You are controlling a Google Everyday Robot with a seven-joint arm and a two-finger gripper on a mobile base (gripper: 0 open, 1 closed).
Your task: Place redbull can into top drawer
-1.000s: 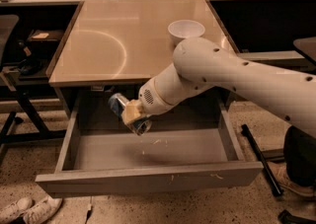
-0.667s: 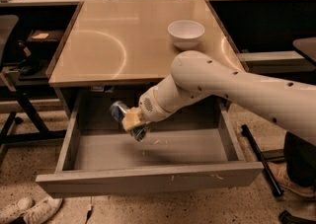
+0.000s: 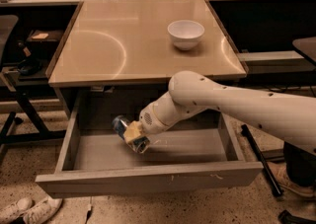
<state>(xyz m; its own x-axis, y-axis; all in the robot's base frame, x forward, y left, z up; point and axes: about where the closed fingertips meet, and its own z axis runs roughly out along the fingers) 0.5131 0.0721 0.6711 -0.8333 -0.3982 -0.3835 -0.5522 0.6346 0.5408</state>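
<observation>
Next, my gripper lets go of the redbull can on the drawer's bottom, between its middle and the chair side [image 3: 131, 143].
The top drawer [image 3: 148, 181] stands pulled out below the table, wide, grey and shallow. My gripper [image 3: 132, 134] reaches down into its left-middle part, low over the floor. It is shut on the redbull can [image 3: 121, 125], a slim blue and silver can held tilted, its upper end pointing back-left. The can's lower end shows below the yellowish finger pads [image 3: 132, 131]. I cannot tell whether the can touches the drawer floor.
A white bowl [image 3: 185, 34] sits on the tan table top [image 3: 123, 45] at the back right. A dark chair [image 3: 10, 70] stands at the left, shoes [image 3: 27, 209] on the floor at bottom left. A person's leg and shoe [image 3: 291, 178] are at right.
My arm has lowered and drawn back slightly, carrying the can deeper into the drawer. The bowl is now uncovered by the arm.
</observation>
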